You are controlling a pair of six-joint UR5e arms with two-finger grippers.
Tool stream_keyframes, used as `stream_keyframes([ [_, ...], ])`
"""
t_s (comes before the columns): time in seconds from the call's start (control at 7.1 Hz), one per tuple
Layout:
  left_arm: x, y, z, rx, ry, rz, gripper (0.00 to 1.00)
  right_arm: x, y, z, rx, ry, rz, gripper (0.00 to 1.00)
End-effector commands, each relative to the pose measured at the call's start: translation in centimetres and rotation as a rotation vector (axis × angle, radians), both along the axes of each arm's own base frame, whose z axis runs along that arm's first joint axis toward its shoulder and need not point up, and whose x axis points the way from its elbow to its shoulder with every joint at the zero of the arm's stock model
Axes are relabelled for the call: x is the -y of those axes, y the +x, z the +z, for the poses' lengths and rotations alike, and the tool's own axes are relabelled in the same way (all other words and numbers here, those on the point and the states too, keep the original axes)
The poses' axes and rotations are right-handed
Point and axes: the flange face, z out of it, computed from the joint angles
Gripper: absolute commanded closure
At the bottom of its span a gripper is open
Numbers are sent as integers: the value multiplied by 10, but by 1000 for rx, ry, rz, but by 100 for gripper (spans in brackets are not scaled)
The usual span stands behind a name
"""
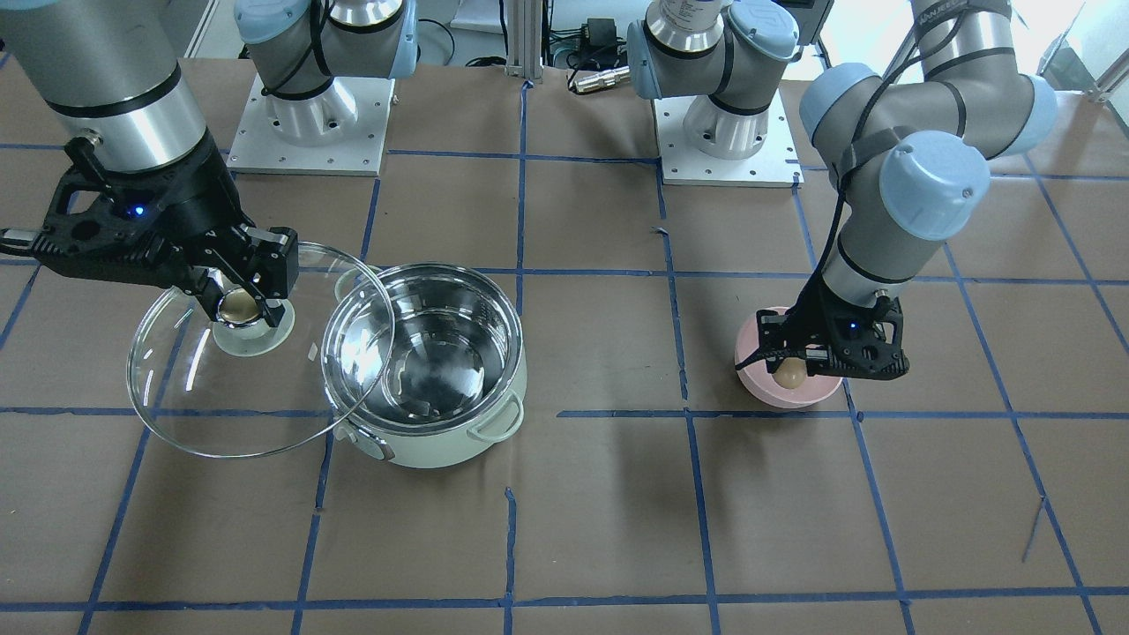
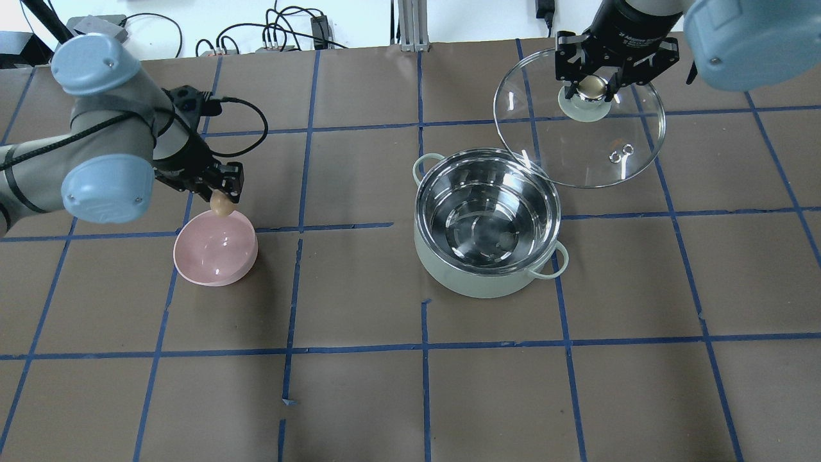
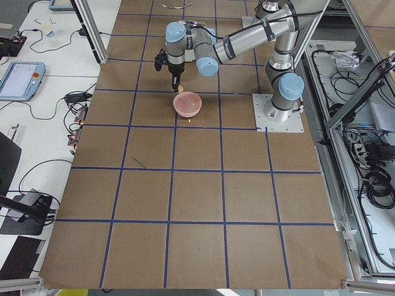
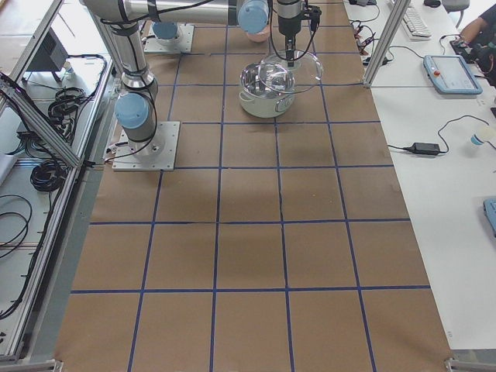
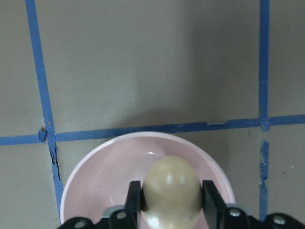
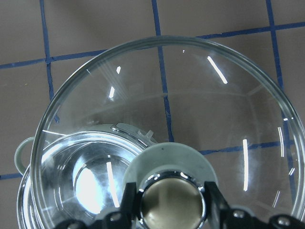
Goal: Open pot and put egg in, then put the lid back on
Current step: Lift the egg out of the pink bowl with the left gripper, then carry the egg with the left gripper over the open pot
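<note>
I need to use my left gripper to put the tan egg on the pot's steel bottom, near the handle point(image 1: 446, 403) farthest from the lid.
The mint-green pot point(image 2: 487, 224) stands open, its steel inside bare; it also shows in the front view point(image 1: 423, 366). My right gripper point(image 2: 589, 90) is shut on the beige knob of the glass lid point(image 2: 596, 154) and holds the lid in the air beside the pot, overlapping its rim point(image 1: 238, 309). My left gripper point(image 2: 221, 196) is shut on the tan egg point(image 2: 222, 204), just above the pink bowl point(image 2: 216, 249). The left wrist view shows the egg point(image 5: 171, 191) between the fingers over the bowl point(image 5: 95, 167). The right wrist view shows the lid point(image 6: 214, 119) over the pot point(image 6: 71, 167).
The table is brown paper with a blue tape grid point(image 2: 423, 350). The arm bases point(image 1: 309, 115) stand at the robot's edge. Cables point(image 2: 276, 32) lie past the far edge.
</note>
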Motion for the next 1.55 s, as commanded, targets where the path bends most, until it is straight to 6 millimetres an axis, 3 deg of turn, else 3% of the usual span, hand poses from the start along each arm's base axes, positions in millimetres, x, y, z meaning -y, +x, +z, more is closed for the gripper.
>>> stream_keyframes([
  [0.0, 7, -72, 46, -17, -70, 39, 84, 0, -4, -1, -14, 6, -5, 56],
  [0.28, -11, -159, 60, -56, -105, 131, 84, 4, -29, -3, -26, 19, 18, 56],
  [0.56, -31, -225, 43, -89, -99, 218, 84, 2, -60, 3, -33, 27, 25, 56],
  [0.85, -52, -294, 19, -124, -115, 243, 84, 3, -63, 3, -32, 24, 27, 56],
  [1.13, -55, -333, 10, -161, -158, 253, 84, 3, -68, 0, -32, 28, 23, 56],
  [1.27, -47, -342, 8, -189, -188, 246, 84, 3, -74, -1, -28, 33, 14, 56],
  [1.41, -44, -351, -5, -186, -188, 237, 84, 2, -75, -8, -18, 44, 12, 56],
])
